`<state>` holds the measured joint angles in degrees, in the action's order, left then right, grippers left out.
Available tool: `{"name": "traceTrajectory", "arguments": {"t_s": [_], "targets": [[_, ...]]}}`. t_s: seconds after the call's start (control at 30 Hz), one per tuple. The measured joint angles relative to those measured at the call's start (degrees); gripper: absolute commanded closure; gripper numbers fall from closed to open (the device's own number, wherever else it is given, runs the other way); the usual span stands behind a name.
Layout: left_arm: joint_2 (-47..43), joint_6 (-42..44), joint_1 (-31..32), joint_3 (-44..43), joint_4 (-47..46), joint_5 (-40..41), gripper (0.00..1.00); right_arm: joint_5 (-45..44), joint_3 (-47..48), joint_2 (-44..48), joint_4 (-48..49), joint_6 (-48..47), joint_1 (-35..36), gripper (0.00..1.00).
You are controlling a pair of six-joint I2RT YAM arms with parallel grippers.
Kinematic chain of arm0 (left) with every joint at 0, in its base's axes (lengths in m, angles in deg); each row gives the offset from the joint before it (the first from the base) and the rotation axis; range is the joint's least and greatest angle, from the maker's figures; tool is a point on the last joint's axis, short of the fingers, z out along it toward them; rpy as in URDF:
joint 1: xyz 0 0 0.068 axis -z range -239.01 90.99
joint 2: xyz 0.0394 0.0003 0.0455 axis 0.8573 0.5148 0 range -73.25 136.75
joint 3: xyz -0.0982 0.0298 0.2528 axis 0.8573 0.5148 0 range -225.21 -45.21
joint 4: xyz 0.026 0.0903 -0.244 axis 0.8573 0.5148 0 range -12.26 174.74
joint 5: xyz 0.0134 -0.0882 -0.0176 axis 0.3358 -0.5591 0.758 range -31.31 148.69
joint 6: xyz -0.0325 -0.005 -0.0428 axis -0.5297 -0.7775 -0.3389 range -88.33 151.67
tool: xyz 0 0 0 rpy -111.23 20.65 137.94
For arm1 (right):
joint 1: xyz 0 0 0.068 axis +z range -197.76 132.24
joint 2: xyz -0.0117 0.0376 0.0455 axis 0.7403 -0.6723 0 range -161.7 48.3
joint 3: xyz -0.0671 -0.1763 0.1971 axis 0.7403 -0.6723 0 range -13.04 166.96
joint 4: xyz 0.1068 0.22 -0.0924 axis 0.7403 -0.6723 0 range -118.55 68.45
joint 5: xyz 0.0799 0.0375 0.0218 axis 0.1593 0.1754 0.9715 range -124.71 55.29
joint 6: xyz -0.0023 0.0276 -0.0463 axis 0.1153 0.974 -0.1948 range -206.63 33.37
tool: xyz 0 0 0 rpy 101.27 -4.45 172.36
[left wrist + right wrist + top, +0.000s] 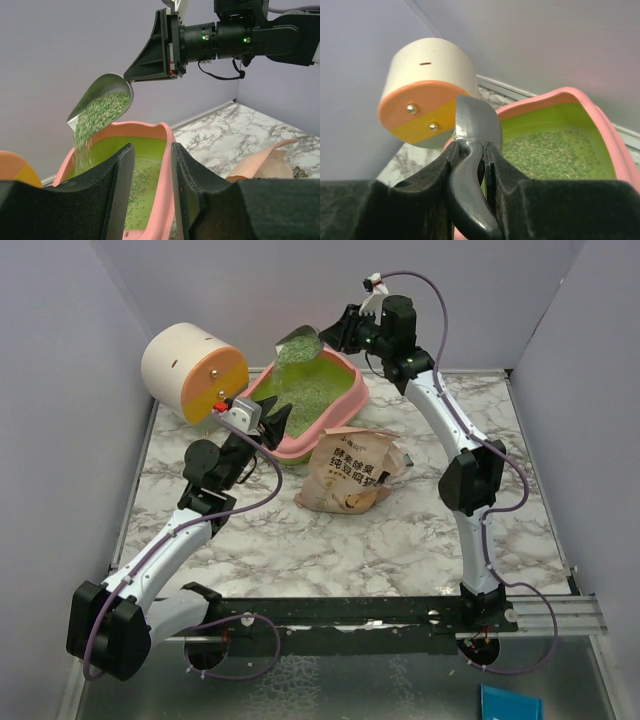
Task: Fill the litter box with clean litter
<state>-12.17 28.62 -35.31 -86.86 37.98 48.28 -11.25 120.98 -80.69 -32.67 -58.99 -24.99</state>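
Note:
My right gripper needs to let go of the grey scoop on the bare table (449, 431) between the litter box and the wall. The scoop is tilted above the box's back edge.
The pink litter box (352, 398) with its lime-green inside stands at the back of the table. Pale green litter (300, 392) covers part of its floor. My right gripper (335, 335) is shut on the handle of a grey metal scoop (300, 343), held tilted above the box's back edge. Litter (84, 131) is spilling from the scoop (102, 90) into the box (137, 127). My left gripper (272, 420) is above the box's near-left rim, with nothing between its open fingers (153, 150). The right wrist view shows the right gripper (471, 147), scoop (476, 120), box (607, 122) and litter (550, 155).
A cream-and-orange cylinder (190, 370) lies just left of the box, close to the scoop (427, 75). A tan cartoon-cat bag (355, 472) lies open in front of the box, right of my left gripper (260, 162). Grey walls close in the back and sides.

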Motion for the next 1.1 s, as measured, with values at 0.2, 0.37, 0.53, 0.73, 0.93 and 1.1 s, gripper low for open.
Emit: {"name": "traceTrajectory", "arguments": {"t_s": [0.2,0.37,0.53,0.73,0.93,1.1], "targets": [[0.00,0.00,-0.11,0.00,0.02,0.11,0.61,-8.31,0.61,-0.24,-3.17,-8.44,1.49,0.99],[0.00,-0.02,-0.39,0.00,0.02,0.20,0.61,-14.86,0.61,-0.24,-4.00,-14.56,1.75,0.99],[0.00,-0.07,-0.72,0.00,0.02,0.20,0.60,-19.19,0.48,-0.22,-4.07,-20.70,2.08,0.99],[0.35,-0.26,-0.87,0.00,0.02,0.17,0.58,-23.54,-6.34,1.84,-1.81,-29.24,4.31,0.99],[1.20,-0.46,-1.16,0.00,0.09,0.11,0.57,-26.25,-14.62,4.24,1.25,-34.36,6.05,0.99],[1.68,-0.52,-1.16,0.00,0.09,-0.17,0.57,-28.96,-21.03,8.52,4.00,-35.45,5.99,0.99]]}}
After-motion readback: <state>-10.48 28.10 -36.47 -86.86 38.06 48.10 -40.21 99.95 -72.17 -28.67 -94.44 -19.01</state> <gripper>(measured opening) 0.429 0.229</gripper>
